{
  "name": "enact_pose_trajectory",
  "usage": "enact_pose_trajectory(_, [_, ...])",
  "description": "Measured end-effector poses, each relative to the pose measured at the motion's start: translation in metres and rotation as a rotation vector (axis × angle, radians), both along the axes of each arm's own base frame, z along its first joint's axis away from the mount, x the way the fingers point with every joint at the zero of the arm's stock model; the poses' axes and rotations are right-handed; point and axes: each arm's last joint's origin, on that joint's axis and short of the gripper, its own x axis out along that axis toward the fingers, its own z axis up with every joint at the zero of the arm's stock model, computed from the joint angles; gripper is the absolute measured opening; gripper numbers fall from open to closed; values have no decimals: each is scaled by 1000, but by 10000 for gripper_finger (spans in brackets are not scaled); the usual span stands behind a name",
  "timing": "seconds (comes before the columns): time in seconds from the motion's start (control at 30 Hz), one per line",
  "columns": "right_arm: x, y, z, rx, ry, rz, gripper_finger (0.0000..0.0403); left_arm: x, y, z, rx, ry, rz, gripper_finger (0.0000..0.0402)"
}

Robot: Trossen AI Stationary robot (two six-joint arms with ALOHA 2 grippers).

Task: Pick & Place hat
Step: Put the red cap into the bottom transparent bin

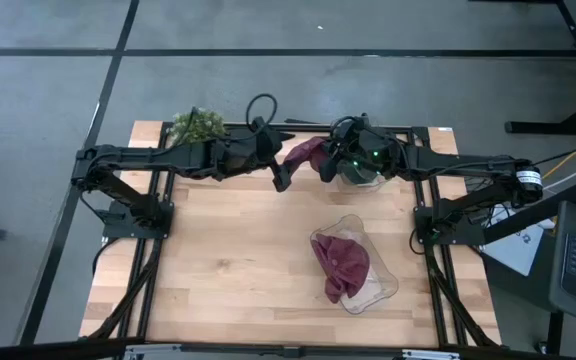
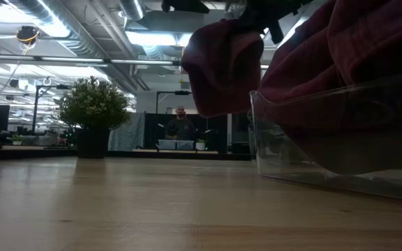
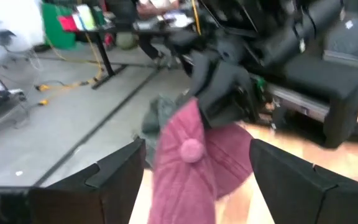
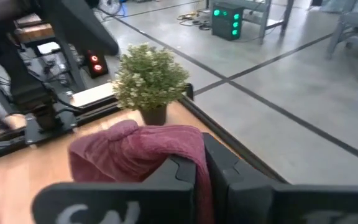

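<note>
The maroon hat is hanging folded from my right gripper, so I will use my left gripper to take the hat's top near its button [image 3: 182,174] before my right gripper changes its hold.
A maroon hat [image 1: 306,152] hangs over the table's far middle, with my right gripper [image 1: 328,160] shut on it. In the left wrist view its crown, with the top button [image 3: 191,149], faces the camera. My left gripper [image 1: 280,172] is just left of the hat and open. Its two fingers [image 3: 123,165] stand wide on either side of the hat's lower part, and I see no touch. In the low view the hat [image 2: 222,66] hangs clear of the tabletop. My right gripper pinches the hat's cloth [image 4: 194,146] between its two shut fingers, coming about level from the table's right side. Part of the hat drapes over one finger. The hat hangs slack below the fingers [image 3: 219,93], lifted clear of the table.
A clear plastic container [image 1: 380,285] stands near the table's right front, with a second maroon hat [image 1: 343,262] in it. A small potted plant [image 1: 196,125] sits at the far left edge. A person [image 2: 180,125] is in the room beyond the table.
</note>
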Motion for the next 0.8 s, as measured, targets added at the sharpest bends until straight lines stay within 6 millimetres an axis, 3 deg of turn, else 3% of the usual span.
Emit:
enact_pose_trajectory(0.43, [13, 0, -8, 67, -39, 58, 9, 29, 3, -37, -25, 102, 26, 292])
enact_pose_trajectory(0.67, [13, 2, -11, 89, -13, 89, 9, 27, 5, -39, 49, 156, 82, 290])
enact_pose_trajectory(0.8, [13, 2, -11, 109, -19, 95, 9, 25, 6, -40, 54, 190, 92, 266])
